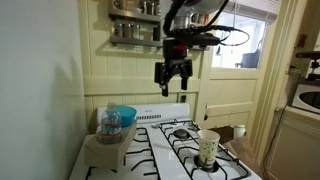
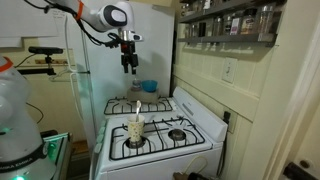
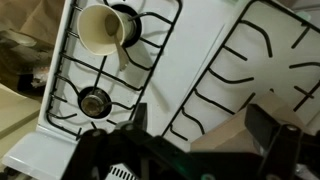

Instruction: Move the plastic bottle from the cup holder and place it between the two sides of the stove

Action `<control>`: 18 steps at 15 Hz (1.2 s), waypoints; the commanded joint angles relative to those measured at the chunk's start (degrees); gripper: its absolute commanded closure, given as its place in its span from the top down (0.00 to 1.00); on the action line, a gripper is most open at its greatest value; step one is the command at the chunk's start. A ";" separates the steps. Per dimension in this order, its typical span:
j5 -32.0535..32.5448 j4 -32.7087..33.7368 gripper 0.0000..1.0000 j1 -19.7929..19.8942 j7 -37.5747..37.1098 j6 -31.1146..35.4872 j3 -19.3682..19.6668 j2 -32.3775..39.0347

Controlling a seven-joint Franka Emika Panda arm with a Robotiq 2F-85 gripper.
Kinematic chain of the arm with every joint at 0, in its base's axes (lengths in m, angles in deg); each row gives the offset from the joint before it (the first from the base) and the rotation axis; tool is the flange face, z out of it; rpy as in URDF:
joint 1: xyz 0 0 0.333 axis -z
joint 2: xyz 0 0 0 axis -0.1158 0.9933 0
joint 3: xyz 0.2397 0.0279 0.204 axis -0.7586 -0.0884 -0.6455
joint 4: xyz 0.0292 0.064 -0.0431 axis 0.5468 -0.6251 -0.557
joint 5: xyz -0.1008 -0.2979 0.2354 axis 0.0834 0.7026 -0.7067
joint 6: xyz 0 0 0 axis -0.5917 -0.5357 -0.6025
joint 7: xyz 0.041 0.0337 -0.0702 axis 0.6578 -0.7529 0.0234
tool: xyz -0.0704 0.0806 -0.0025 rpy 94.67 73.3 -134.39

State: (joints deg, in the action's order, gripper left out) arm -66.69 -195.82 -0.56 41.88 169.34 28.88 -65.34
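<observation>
The robot's gripper needs to next move to the plastic bottle's top (image 1: pixel 111 108) in the cup holder and close there, around the bottle's cap.
The clear plastic bottle (image 1: pixel 110 122) stands upright in the grey-beige cardboard cup holder (image 1: pixel 104 147) on the stove's side grate. The stove (image 1: pixel 150 140) is white with black grates and a plain white strip (image 3: pixel 190 65) between them. My gripper (image 1: pixel 173 82) hangs high above the stove, open and empty, well above and to the side of the bottle; it also shows in an exterior view (image 2: pixel 129 66). In the wrist view the open fingers (image 3: pixel 200 135) frame the white strip and a beige corner of the cardboard cup holder (image 3: pixel 235 125). The bottle is hidden there.
A printed paper cup (image 1: pixel 208 147) stands on the near burner grate and shows in the wrist view (image 3: pixel 100 28). A blue bowl (image 1: pixel 122 113) sits behind the bottle. A spice shelf (image 1: pixel 135 30) hangs on the wall behind the stove.
</observation>
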 commanded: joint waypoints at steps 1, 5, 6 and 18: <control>5.05 9.95 1.00 -2.89 -7.45 -2.97 -3.23 9.55; 4.76 9.70 1.00 -4.84 -5.94 -1.49 -1.79 9.29; 4.88 10.10 1.00 -4.89 -5.94 -1.70 -1.77 9.37; -5.15 9.15 1.00 -6.70 -7.51 18.44 -0.48 15.47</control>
State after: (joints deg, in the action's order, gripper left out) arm -71.49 -189.19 -5.91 34.20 188.53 28.08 -53.92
